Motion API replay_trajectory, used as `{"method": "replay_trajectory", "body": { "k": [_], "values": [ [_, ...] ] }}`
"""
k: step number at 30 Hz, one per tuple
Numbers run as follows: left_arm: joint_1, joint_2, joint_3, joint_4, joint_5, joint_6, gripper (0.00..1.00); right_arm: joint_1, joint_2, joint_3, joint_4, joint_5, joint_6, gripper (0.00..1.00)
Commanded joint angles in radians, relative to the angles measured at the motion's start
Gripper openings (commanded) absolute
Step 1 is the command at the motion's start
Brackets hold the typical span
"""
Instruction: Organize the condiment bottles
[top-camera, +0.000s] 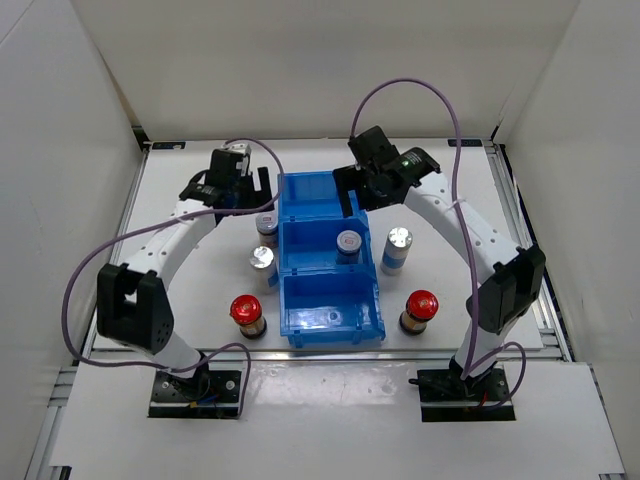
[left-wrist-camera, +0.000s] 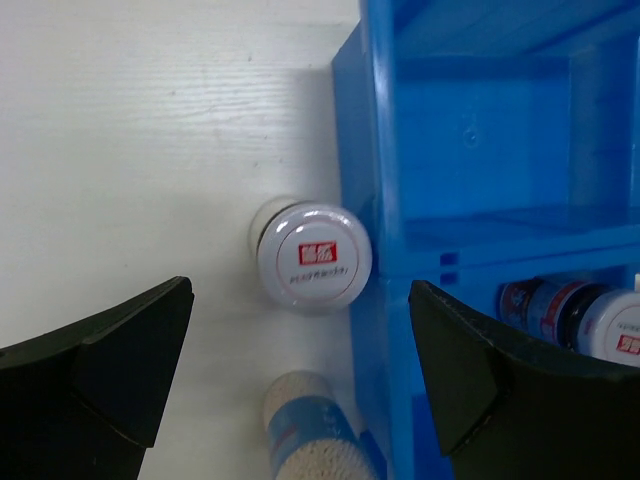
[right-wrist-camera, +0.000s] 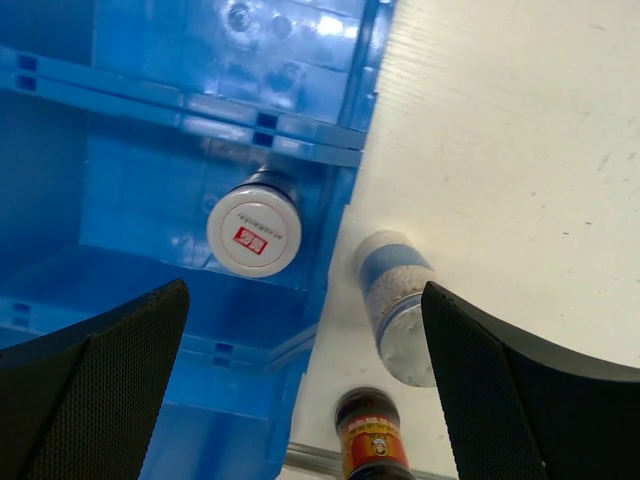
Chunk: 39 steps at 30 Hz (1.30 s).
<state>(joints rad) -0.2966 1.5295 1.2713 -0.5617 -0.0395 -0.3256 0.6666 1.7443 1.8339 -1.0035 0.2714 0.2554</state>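
Observation:
The short red-marked bottle stands outside, against the blue bin. My left gripper closes next on the silver cap (top-camera: 266, 220) (left-wrist-camera: 315, 257) of that bottle.
Six bottles stand around the blue bin (top-camera: 330, 300). One short red-marked silver-capped bottle (top-camera: 266, 222) stands against the bin's left wall; the other (top-camera: 348, 242) stands in the middle compartment. The taller silver-capped bottles stand left (top-camera: 262, 260) and right (top-camera: 398, 243) of the bin. The red-capped brown bottles stand at the front left (top-camera: 246, 312) and front right (top-camera: 421, 306). My left gripper (top-camera: 257, 186) is open and empty above the left short bottle (left-wrist-camera: 313, 256). My right gripper (top-camera: 350, 192) is open and empty above the bin, with the compartment's bottle (right-wrist-camera: 254, 232) below it.
The bin's far compartment (left-wrist-camera: 480, 150) and near compartment (top-camera: 330, 310) hold nothing. White walls enclose the table on three sides. The left wrist view shows the left tall bottle (left-wrist-camera: 305, 425). The right wrist view shows the right tall bottle (right-wrist-camera: 400, 305) and right brown bottle (right-wrist-camera: 370, 440).

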Motion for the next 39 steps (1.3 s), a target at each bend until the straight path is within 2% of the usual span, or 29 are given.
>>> {"method": "replay_trajectory", "body": {
  "k": [1, 7, 12, 25, 39],
  "values": [
    [0.004, 0.04, 0.068, 0.065, 0.066, -0.003, 1.0, -0.002, -0.048, -0.028, -0.01, -0.089, 0.01, 1.0],
    [0.022, 0.11, 0.091, 0.054, 0.089, -0.038, 1.0, -0.021, -0.066, -0.079, 0.013, -0.098, -0.024, 1.0],
    [0.034, 0.107, 0.027, 0.045, 0.053, -0.067, 0.98, -0.03, -0.066, -0.088, 0.022, -0.098, -0.035, 1.0],
    [0.034, 0.098, -0.102, 0.085, 0.066, -0.13, 0.92, -0.03, -0.095, -0.12, 0.022, -0.058, -0.071, 1.0],
    [0.043, 0.113, -0.124, 0.013, -0.076, -0.132, 0.93, -0.03, -0.158, -0.191, 0.031, -0.011, -0.082, 1.0]
  ]
}}
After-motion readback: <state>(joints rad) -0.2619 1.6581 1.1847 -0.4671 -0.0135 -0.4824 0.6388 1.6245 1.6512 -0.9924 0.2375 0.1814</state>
